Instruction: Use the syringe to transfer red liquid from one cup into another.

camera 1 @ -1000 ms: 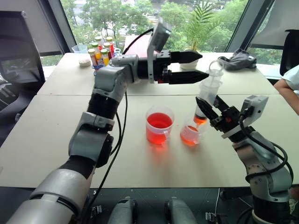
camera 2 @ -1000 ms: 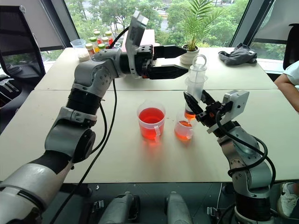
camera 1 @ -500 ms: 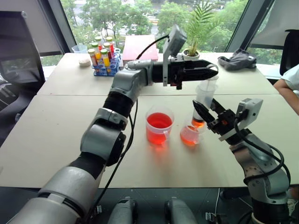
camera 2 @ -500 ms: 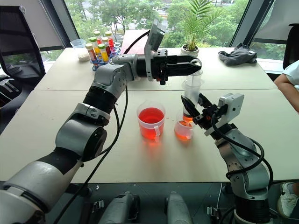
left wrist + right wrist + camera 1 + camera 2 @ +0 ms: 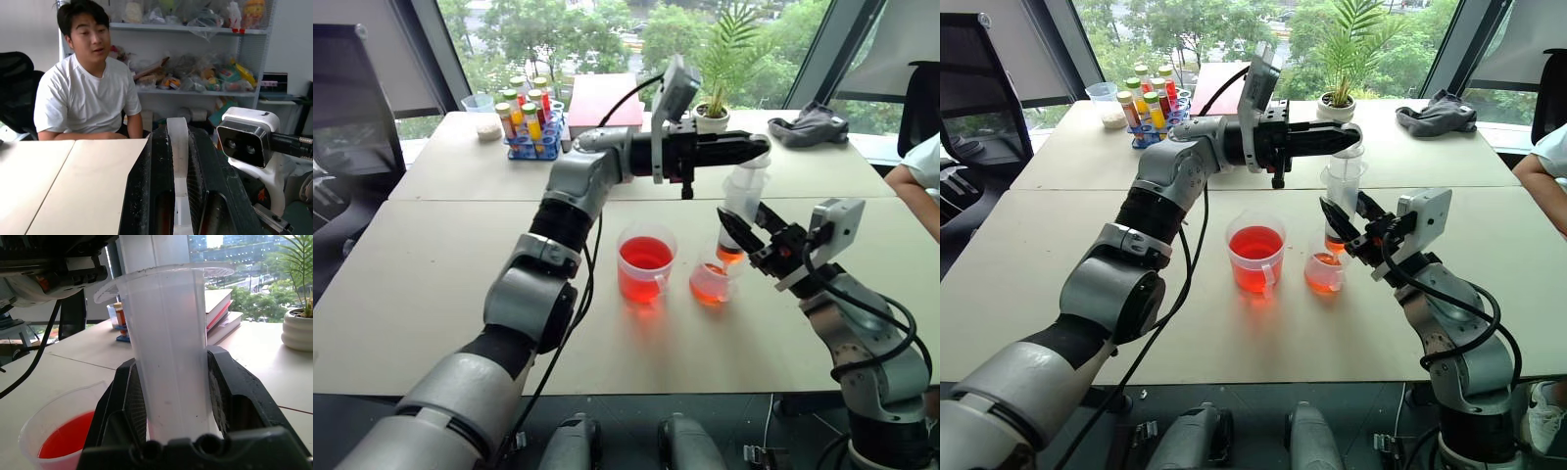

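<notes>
My right gripper should release the syringe, now upright just above the smaller cup, on the table (image 5: 801, 282) next to the smaller cup, on the side away from the larger cup.
The clear syringe (image 5: 741, 199) stands nearly upright, its orange tip just above the smaller, paler cup (image 5: 709, 282). My right gripper (image 5: 745, 228) is shut on the lower barrel (image 5: 168, 347), one black finger on each side. My left gripper (image 5: 755, 147) reaches in level from the left and is shut on the plunger's top; the white plunger (image 5: 178, 156) sits pinched between its fingers. The larger cup (image 5: 646, 264), holding deep red liquid, stands just left of the smaller one. Some red liquid shows in the syringe's tip and in the smaller cup.
At the table's far side stand a rack of capped vials (image 5: 530, 122), a stack of books (image 5: 604, 96), a potted plant (image 5: 715, 110) and a grey cloth (image 5: 811, 125). A person sits at the right edge (image 5: 918, 168), also facing the left wrist (image 5: 88, 83).
My left gripper moved right to the plunger's top and went from open to shut on it. The right gripper kept its hold on the barrel in place.
</notes>
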You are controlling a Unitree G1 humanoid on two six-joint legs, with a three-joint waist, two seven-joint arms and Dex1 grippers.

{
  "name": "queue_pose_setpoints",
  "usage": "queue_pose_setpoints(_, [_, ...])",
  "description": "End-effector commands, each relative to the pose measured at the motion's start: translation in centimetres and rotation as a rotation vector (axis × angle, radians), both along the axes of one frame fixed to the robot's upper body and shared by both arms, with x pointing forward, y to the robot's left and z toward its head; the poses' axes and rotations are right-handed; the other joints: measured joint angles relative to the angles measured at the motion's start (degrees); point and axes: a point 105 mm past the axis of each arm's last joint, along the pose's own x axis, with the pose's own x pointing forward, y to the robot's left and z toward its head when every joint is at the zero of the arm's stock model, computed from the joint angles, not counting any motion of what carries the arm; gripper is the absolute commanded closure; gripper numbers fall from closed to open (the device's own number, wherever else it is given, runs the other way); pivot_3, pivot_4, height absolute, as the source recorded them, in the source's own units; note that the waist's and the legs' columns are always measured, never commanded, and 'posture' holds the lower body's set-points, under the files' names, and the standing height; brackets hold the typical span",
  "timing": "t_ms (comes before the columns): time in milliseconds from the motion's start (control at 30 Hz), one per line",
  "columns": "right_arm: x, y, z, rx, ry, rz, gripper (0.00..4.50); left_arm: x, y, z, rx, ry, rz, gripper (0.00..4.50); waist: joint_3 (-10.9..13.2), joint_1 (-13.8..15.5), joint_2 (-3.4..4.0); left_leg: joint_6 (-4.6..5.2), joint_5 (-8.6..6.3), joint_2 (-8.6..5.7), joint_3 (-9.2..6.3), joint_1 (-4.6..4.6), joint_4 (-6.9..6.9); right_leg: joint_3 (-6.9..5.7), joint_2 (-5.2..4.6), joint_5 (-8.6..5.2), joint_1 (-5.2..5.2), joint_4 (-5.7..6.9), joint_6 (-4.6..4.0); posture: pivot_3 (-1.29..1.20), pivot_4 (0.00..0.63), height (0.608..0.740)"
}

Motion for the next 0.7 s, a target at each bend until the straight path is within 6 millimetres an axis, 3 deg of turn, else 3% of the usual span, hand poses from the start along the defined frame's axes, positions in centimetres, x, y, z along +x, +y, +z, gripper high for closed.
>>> queue_pose_setpoints(33, [-1.4, 0.0, 5.0, 0.014, -0.197, -0.002, 3.14, -1.0, -0.9, -1.4, 0.062, -0.011, -0.05, 4.47, 0.0, 0.0, 0.0, 0.0, 0.0, 0.0, 0.0, 0.0, 0.0, 0.0, 0.0, 0.0, 0.0, 0.0, 0.0, 0.0, 0.15, 0.74])
queue_pose_setpoints(533, [-2.2, -0.3, 7.5, 0.011, -0.246, -0.007, 3.14, -1.4, -1.2, -4.4, 0.11, 0.047, -0.052, 4.47, 0.0, 0.03, 0.0, 0.0, 0.0, 0.0, -0.01, 0.0, 0.01, 0.0, -0.01, 0.0, 0.02, 0.0, 0.0, 0.0, 0.15, 0.74])
queue_pose_setpoints(700, [-2.2, -0.1, 7.0, 0.016, -0.208, 0.012, 3.14, -1.2, -0.8, -3.9, 0.098, 0.048, -0.034, 4.47, 0.0, 0.04, 0.0, 0.0, 0.0, 0.0, -0.01, 0.0, 0.01, 0.0, -0.01, 0.0, 0.02, 0.0, 0.0, 0.0, 0.15, 0.74])
